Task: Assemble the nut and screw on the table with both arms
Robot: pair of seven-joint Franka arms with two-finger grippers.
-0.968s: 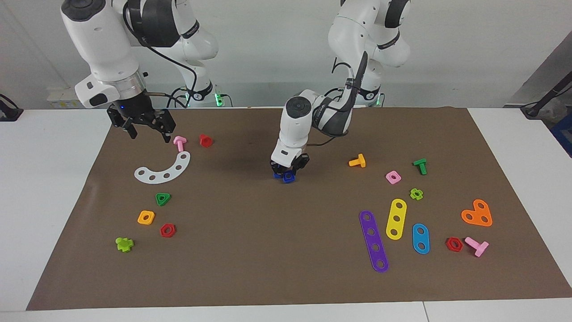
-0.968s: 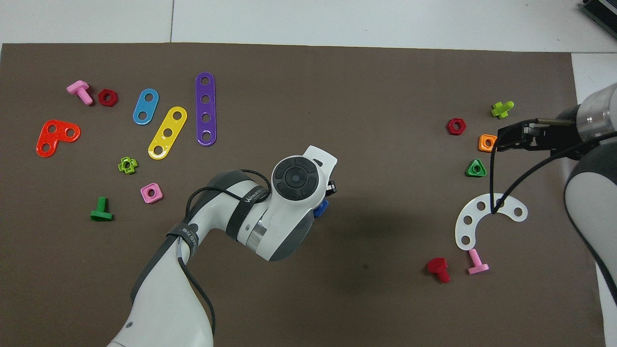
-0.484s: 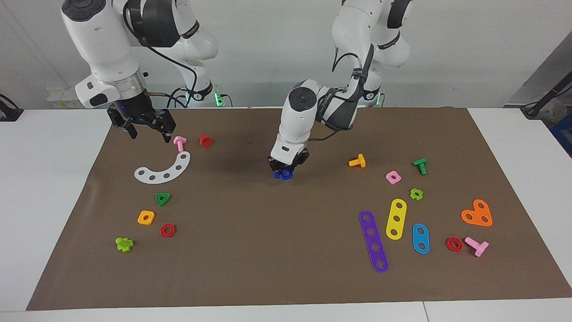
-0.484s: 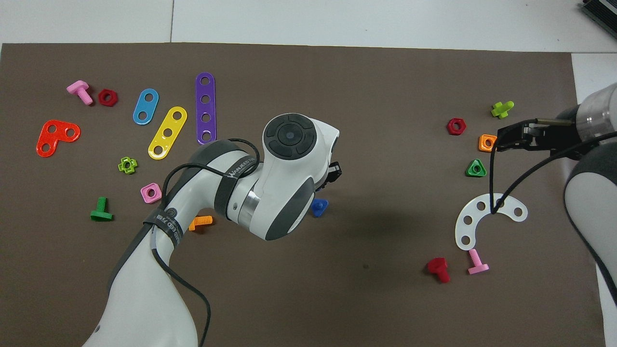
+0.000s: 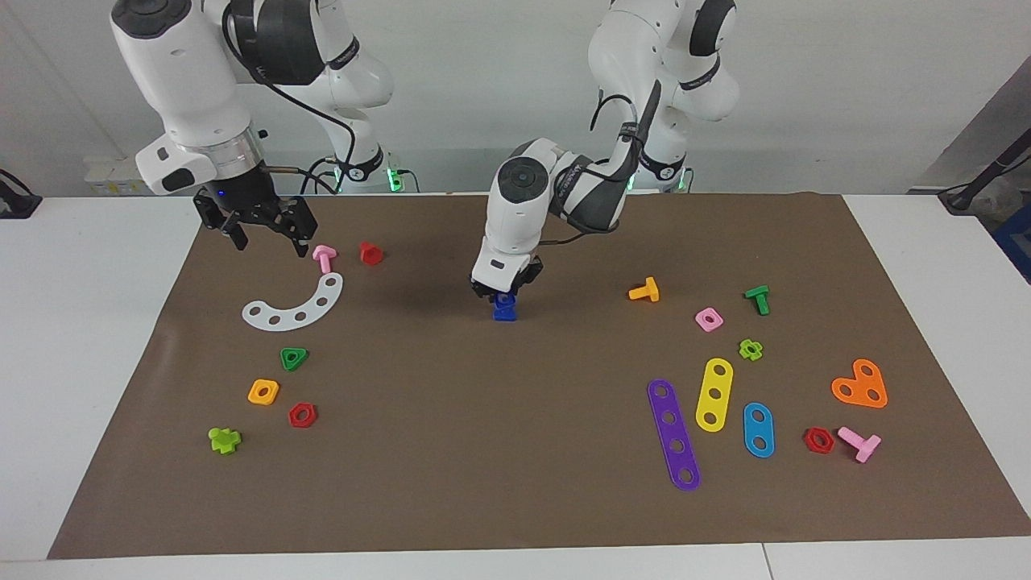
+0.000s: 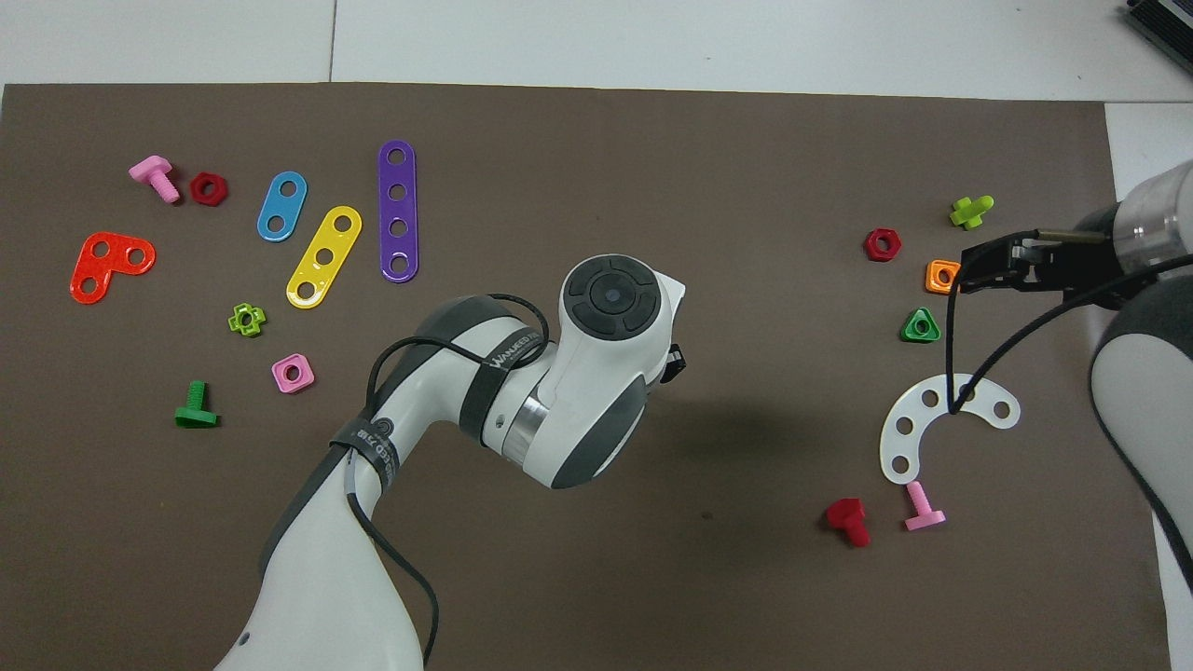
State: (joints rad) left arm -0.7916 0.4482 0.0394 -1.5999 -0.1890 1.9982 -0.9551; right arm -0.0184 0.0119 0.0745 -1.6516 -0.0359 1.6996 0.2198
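Observation:
The dark-blue piece, now low over the mat's middle, will be let go by my left gripper on the brown mat midway (image 6: pixel 614 410) between the pink nut and the white arc plate.
My left gripper (image 5: pixel 504 295) hangs low over the middle of the brown mat (image 5: pixel 483 451). It is shut on the top of a dark-blue piece (image 5: pixel 504 312), whose wider lower part is at the mat. I cannot tell the nut from the screw in this blue piece. In the overhead view the left wrist (image 6: pixel 610 298) hides the piece and the fingers. My right gripper (image 5: pixel 270 239) is open and empty. It waits above the mat at the right arm's end, beside a pink bolt (image 5: pixel 324 257), and also shows in the overhead view (image 6: pixel 974 270).
A red bolt (image 5: pixel 370 253) and a white arc plate (image 5: pixel 296 304) lie near the right gripper. An orange bolt (image 5: pixel 645 290), a pink nut (image 5: pixel 709 320), a green bolt (image 5: pixel 758 299) and coloured strips (image 5: pixel 673 433) lie toward the left arm's end.
The left gripper rose a little and shifted toward the right arm's end, and the blue piece moved with it and now stands upright. The right arm has not moved.

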